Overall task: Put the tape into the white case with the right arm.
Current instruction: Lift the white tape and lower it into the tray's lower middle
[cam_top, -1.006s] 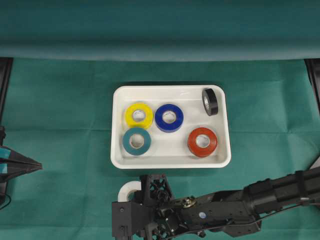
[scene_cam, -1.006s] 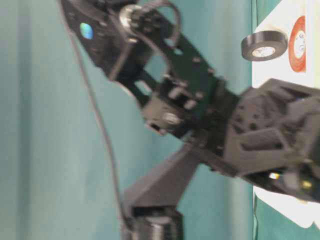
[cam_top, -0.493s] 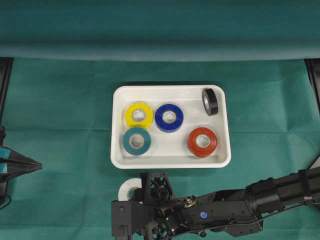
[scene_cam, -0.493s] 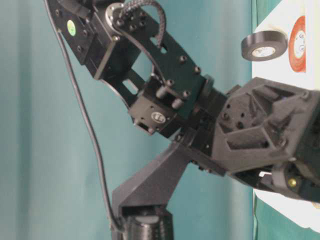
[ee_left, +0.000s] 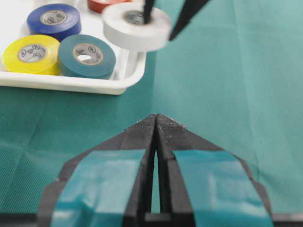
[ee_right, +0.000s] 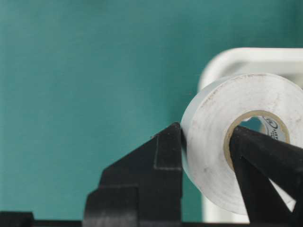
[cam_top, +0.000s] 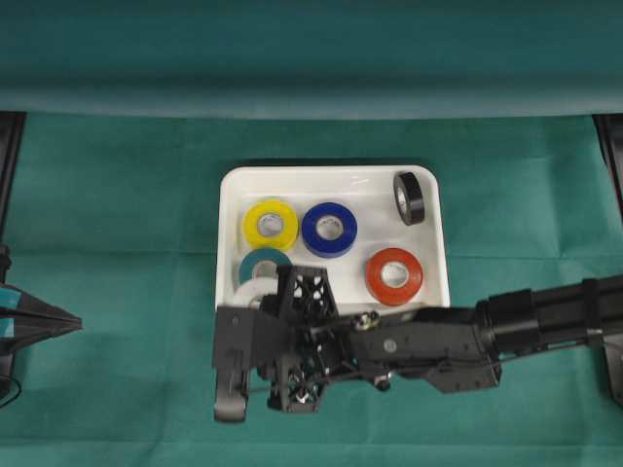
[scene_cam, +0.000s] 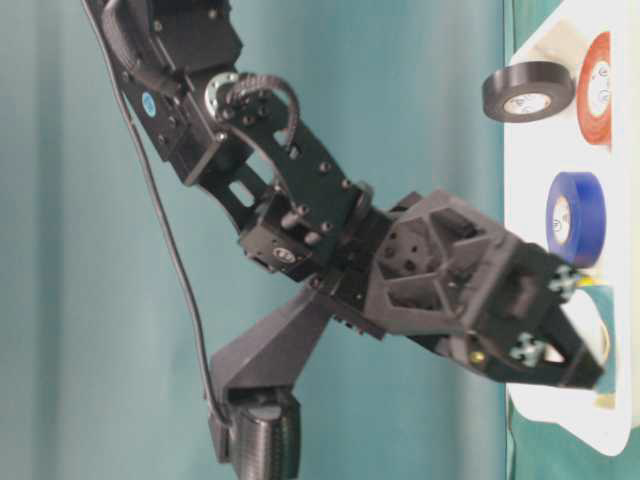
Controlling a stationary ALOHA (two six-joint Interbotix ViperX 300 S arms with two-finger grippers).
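Note:
I need to let go of the white tape with my right gripper inside the case (cam_top: 326, 281), between the teal roll and the red roll.
The white tape (ee_right: 208, 142) hangs in my right gripper (ee_right: 204, 130), which is shut on it with one finger through the core and the other against the outer wall. Seen from overhead, the tape (cam_top: 251, 290) is held above the front-left corner of the white case (cam_top: 443, 243), partly over a teal roll (cam_top: 261, 261). The right arm (cam_top: 409, 345) reaches in from the right and covers the case's front rim. In the left wrist view the tape (ee_left: 137, 26) floats over the case's rim (ee_left: 71, 82). My left gripper (ee_left: 156, 118) is shut and empty, far left above the cloth.
Inside the case lie a yellow roll (cam_top: 270, 224), a blue roll (cam_top: 329, 229) and a red roll (cam_top: 393, 275); a black roll (cam_top: 409, 197) stands on edge in the back-right corner. Green cloth covers the table, with a raised fold (cam_top: 311, 97) along the back.
The right arm has carried the white tape from the cloth in front of the case up and over the case's front-left corner. The left gripper has not moved.

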